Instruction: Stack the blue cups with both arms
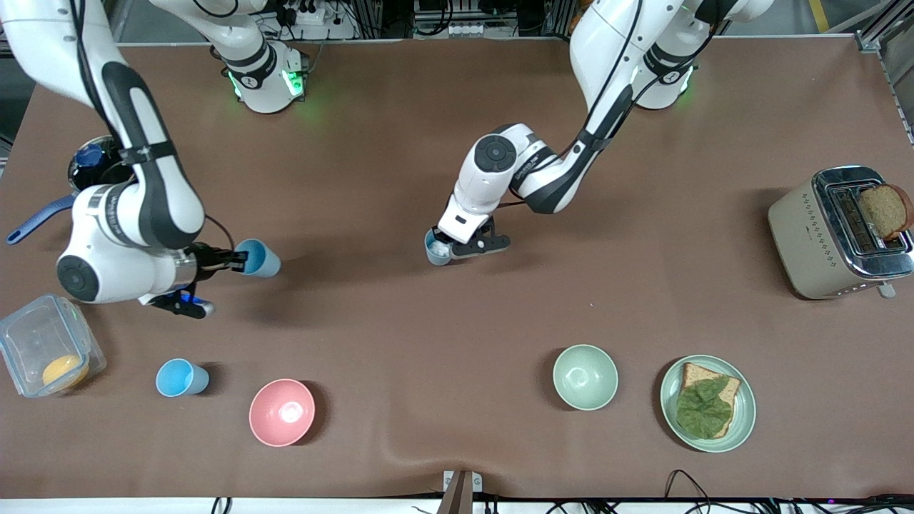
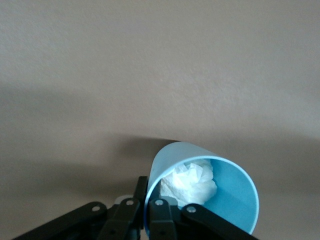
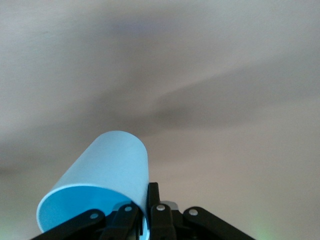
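My right gripper is going to let go of its sky blue cup inside the grey-blue cup at my left gripper (image 1: pixel 434 239).
My right gripper (image 1: pixel 232 258) is shut on the rim wall of a sky blue cup (image 1: pixel 258 258) and holds it roughly upright above the table toward the right arm's end. The right wrist view shows this cup (image 3: pixel 100 180) pinched between the fingers, one inside and one outside. My left gripper (image 1: pixel 448 248) is shut on the rim of a grey-blue cup (image 1: pixel 435 248), low over the middle of the table. The left wrist view shows the cup (image 2: pixel 230 195) with a crumpled white bit (image 2: pixel 192 182) inside. Another sky blue cup (image 1: pixel 182 377) stands free near the front edge.
A pink bowl (image 1: pixel 281 412) sits beside the free cup. A pale green bowl (image 1: pixel 585 376) and a plate (image 1: pixel 742 421) with bread and a leaf lie nearer the front camera. A toaster (image 1: pixel 807 235) stands at the left arm's end, a clear box (image 1: pixel 28 343) at the right arm's.
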You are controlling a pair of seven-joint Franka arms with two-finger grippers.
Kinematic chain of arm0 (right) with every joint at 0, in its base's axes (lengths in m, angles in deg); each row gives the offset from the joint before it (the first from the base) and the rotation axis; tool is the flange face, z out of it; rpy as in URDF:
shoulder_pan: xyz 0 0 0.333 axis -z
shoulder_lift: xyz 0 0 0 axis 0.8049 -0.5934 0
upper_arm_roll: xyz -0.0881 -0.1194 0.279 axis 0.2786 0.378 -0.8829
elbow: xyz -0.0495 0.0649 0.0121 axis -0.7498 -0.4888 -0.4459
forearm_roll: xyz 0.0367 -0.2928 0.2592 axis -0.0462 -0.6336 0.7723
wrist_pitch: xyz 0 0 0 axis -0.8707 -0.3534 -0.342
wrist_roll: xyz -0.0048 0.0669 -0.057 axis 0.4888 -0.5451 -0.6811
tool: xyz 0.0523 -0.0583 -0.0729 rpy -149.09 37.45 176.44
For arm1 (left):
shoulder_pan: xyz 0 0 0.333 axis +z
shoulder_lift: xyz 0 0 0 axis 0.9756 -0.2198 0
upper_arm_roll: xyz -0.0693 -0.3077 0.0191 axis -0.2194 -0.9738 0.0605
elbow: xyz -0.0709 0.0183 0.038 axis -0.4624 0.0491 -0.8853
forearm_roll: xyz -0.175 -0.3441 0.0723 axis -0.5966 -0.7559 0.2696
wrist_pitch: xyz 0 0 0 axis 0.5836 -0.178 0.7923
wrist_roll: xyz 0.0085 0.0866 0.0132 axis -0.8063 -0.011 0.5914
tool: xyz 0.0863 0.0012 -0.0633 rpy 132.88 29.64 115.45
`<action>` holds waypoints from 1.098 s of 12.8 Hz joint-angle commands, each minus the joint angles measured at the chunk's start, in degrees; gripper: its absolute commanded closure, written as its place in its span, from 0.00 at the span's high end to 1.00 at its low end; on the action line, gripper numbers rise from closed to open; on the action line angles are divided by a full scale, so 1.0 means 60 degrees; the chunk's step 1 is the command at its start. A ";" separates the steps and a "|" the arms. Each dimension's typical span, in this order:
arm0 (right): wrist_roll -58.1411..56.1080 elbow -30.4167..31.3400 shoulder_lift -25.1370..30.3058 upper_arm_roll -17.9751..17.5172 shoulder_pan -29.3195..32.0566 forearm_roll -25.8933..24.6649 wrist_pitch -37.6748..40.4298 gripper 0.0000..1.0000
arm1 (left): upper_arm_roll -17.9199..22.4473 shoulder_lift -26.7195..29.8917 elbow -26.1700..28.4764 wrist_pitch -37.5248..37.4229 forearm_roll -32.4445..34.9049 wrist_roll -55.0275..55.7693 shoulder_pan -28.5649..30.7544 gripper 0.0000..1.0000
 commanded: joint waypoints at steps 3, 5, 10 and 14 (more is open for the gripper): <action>0.1455 0.0137 0.0725 0.0054 -0.0691 0.0658 0.0313 0.00 | 0.0148 0.0324 -0.0703 -0.1157 0.0204 0.0593 -0.0084 1.00; 0.2175 0.0108 0.0798 0.0053 -0.1130 0.1400 0.0255 0.00 | 0.0162 0.0660 -0.1712 -0.3074 0.0204 0.0593 0.0047 1.00; 0.3711 -0.0170 0.0886 0.0054 -0.2447 0.2153 -0.0211 0.00 | 0.0133 0.2548 -0.1966 -0.4896 0.0233 -0.0690 0.1583 1.00; 0.6378 -0.0375 0.0638 0.0068 -0.4382 0.2182 -0.1663 0.00 | 0.0118 0.3590 -0.1937 -0.6829 0.0233 -0.3295 0.3252 1.00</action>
